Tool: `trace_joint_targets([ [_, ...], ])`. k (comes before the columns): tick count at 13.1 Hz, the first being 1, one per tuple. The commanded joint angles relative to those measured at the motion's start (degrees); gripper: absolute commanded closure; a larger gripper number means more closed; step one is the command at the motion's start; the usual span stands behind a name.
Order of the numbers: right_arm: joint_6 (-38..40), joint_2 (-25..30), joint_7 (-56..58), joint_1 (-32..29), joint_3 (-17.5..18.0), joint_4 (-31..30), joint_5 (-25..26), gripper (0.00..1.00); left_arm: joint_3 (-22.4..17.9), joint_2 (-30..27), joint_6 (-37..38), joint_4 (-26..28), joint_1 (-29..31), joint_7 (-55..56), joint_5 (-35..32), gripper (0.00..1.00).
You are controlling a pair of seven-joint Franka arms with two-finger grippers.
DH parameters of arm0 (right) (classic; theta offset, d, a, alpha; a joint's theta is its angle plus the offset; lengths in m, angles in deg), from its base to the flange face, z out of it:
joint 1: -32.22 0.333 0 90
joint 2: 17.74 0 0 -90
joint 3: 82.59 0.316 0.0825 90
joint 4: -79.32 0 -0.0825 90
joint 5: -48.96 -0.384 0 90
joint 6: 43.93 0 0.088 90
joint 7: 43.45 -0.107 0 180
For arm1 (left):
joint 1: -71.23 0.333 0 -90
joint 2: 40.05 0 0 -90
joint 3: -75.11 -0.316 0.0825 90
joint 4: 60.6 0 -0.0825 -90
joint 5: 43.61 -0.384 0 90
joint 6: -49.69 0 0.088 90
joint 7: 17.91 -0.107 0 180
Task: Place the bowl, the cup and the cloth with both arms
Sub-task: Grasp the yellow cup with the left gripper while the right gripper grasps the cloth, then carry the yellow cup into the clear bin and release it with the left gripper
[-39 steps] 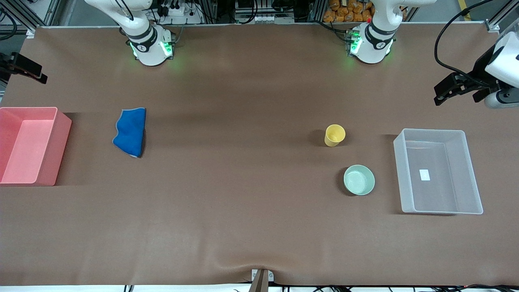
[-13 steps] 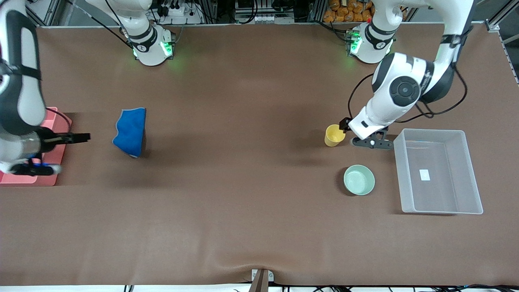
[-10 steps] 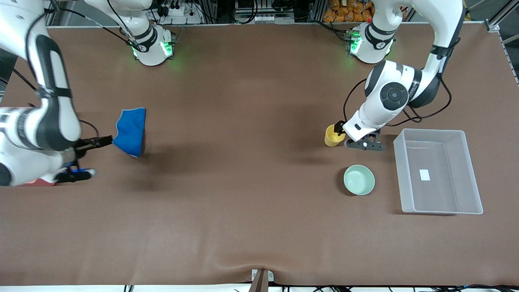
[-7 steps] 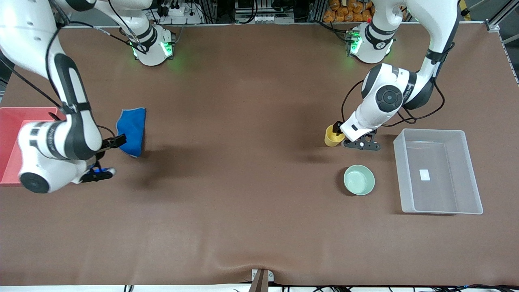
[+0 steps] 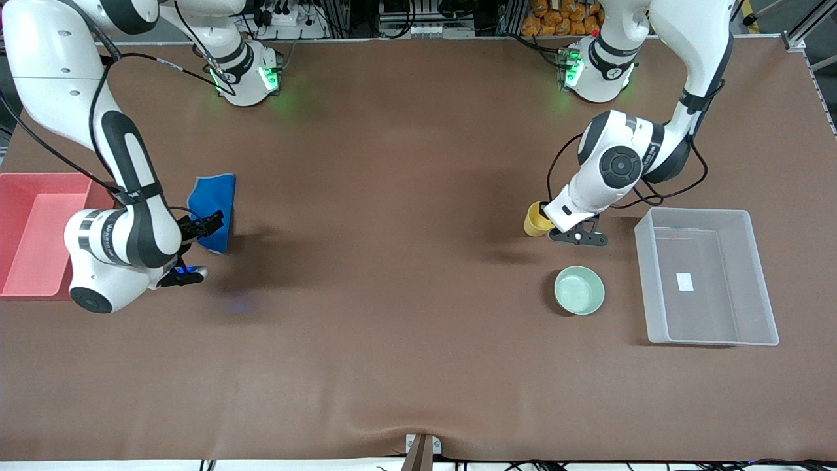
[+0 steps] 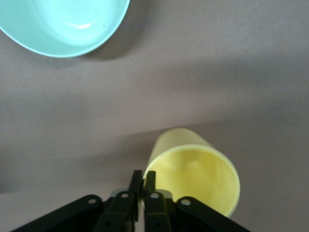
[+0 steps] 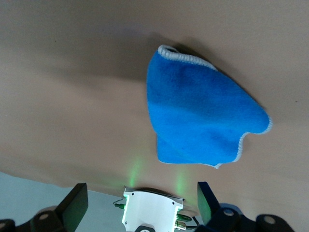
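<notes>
My left gripper is going to let go of the yellow cup, now held by its rim, inside the clear plastic bin (image 5: 675, 254), just short of the bin's white label, on the side nearer my base.
The yellow cup (image 5: 536, 219) stands upright on the brown table. My left gripper (image 5: 548, 222) is at its rim on the side toward the clear bin. In the left wrist view the gripper (image 6: 144, 186) is shut on the cup's (image 6: 193, 179) wall, one finger outside, one inside. The mint-green bowl (image 5: 579, 290) sits nearer the front camera than the cup and also shows in the left wrist view (image 6: 63, 24). The blue cloth (image 5: 212, 199) lies crumpled near the right arm's end. My right gripper (image 5: 199, 247) is open and empty, well above the cloth. The cloth (image 7: 198, 121) shows ahead of my right gripper (image 7: 140, 205).
A pink bin (image 5: 36, 242) stands at the right arm's end of the table, beside the right arm's wrist. A clear plastic bin (image 5: 719, 307) stands at the left arm's end, beside the bowl and cup. The right arm's base (image 7: 152, 212) shows in the right wrist view.
Both arms have come down toward the table. My right gripper has moved in above the cloth, still well clear of it. My left gripper has moved onto the cup's rim.
</notes>
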Motion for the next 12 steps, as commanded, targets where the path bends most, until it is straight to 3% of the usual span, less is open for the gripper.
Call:
trace_joint_targets([
  [1, -1.84, 2.76, 0.37, 2.06, -0.21, -4.09, -0.42, 0.00, 0.29, -4.22, 2.02, -1.98, 1.72, -0.48, 1.13, 1.00],
  [5, -10.24, 6.01, 0.28, 3.82, -0.21, -10.23, 2.29, 0.00, 0.29, -7.41, 23.00, -15.67, 9.53, -7.48, 1.04, 1.00],
  [8, -15.80, 5.93, 0.37, 4.96, -0.21, -11.66, 5.64, 0.00, 0.03, -6.36, 25.42, -19.21, 17.87, -22.32, 0.34, 1.00],
  [12, -21.59, 5.14, 0.89, 5.14, -0.12, -12.44, 9.68, 0.00, -0.24, -0.40, 25.33, -24.82, 26.85, -36.49, -0.80, 1.00],
])
